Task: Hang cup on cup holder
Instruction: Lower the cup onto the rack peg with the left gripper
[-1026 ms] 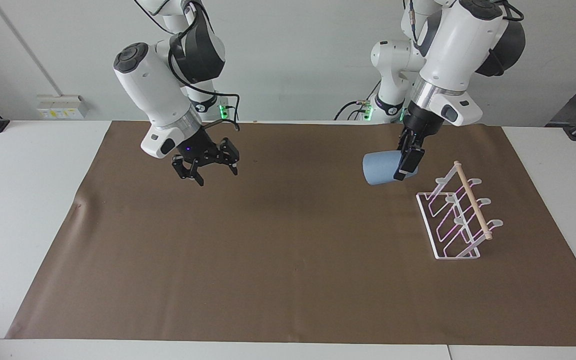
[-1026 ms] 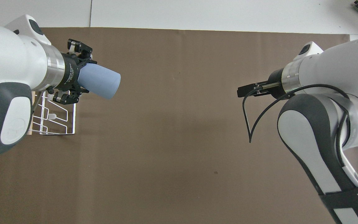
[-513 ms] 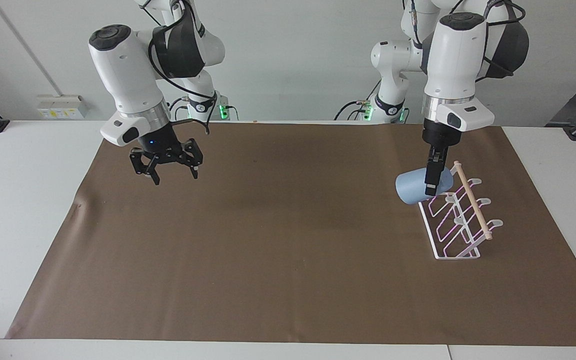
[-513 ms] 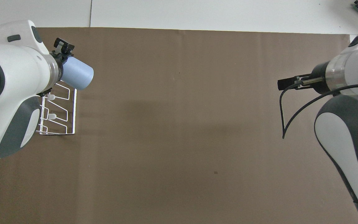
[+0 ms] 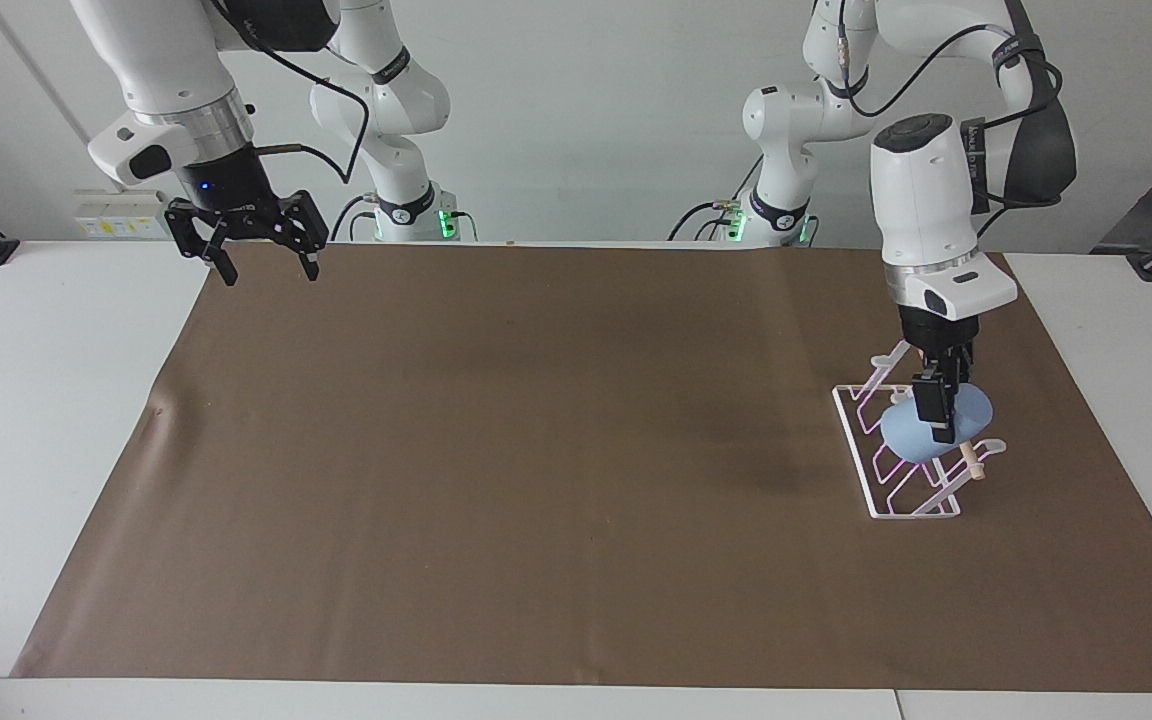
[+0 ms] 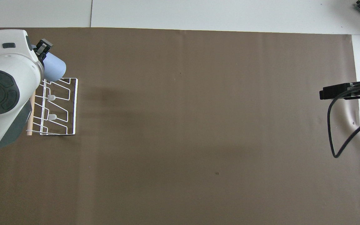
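Note:
My left gripper is going to set the light-blue cup free on the cup holder's end peg (image 6: 60, 84), farthest from the dowel's exposed end. The cup is tilted low over the holder now.
My left gripper (image 5: 936, 418) is shut on the light-blue cup (image 5: 904, 438) and holds it tilted, low over the white wire cup holder (image 5: 886, 490) at the left arm's end of the table. The cup covers the middle prongs; I cannot tell whether it touches them. One end of the wooden dowel (image 5: 972, 466) sticks out below the cup. In the overhead view the cup (image 6: 54, 68) shows beside my left arm's wrist, over the cup holder (image 6: 73, 106). My right gripper (image 5: 261, 250) is open and empty, raised over the mat's corner at the right arm's end.
A brown mat (image 5: 536, 450) covers most of the white table (image 5: 56, 400). A small crease (image 5: 158, 408) marks the mat toward the right arm's end. A black cable (image 6: 333, 131) hangs from my right arm.
My left gripper has carried the cup sideways and down from beside the cup holder to low over its prongs. My right gripper has pulled back and up toward its end of the table.

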Tool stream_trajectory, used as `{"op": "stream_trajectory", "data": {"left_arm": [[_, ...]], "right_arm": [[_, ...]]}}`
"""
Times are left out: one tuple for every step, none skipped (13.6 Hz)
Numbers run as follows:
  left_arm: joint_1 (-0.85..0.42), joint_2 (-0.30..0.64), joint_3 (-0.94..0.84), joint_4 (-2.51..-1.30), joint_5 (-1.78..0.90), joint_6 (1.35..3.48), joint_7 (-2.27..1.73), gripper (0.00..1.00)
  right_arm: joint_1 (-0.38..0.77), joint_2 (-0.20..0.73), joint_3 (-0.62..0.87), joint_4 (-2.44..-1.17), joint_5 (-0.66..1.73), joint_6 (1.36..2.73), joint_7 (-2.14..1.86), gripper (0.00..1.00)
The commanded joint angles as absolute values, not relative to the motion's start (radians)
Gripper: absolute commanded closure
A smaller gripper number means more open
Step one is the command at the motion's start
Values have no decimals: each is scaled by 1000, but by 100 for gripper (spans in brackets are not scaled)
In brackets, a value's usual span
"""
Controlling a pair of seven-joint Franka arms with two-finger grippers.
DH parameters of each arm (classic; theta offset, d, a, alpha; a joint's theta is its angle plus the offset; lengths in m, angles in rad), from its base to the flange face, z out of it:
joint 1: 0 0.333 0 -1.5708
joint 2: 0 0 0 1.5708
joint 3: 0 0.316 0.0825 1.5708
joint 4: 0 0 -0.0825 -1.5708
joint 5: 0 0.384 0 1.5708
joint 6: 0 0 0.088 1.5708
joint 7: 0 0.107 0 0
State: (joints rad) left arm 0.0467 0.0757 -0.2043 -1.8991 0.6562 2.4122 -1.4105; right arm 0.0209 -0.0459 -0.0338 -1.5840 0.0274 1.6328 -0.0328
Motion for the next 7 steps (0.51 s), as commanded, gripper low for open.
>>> {"op": "stream_trajectory", "data": {"left_arm": [[60,80,-212,-1933,731,2450,-1405,100],[60,80,-212,-1948,753,2457,-1411,100],[60,80,-212,-1971,774,2473,-1434,100],[58,77,-212,-1991,804,2482,-1463,100],[58,71,-212,-2015,830,2499,-1483,100],[58,66,-212,-2029,836,2503,-1488,100],[60,64,-212,-2037,838,2503,-1488,100]], "right_arm": [[-2,-47,-26,-1517,5,1522,49,0],[-17,-49,-26,-1514,6,1505,54,0],[-40,-52,-26,-1514,8,1499,54,0],[-60,-70,-23,-1529,9,1502,48,0],[-63,-80,-23,-1546,11,1500,46,0],[-63,-86,-21,-1555,9,1502,51,0],[-66,-86,-21,-1555,9,1509,52,0]]}}
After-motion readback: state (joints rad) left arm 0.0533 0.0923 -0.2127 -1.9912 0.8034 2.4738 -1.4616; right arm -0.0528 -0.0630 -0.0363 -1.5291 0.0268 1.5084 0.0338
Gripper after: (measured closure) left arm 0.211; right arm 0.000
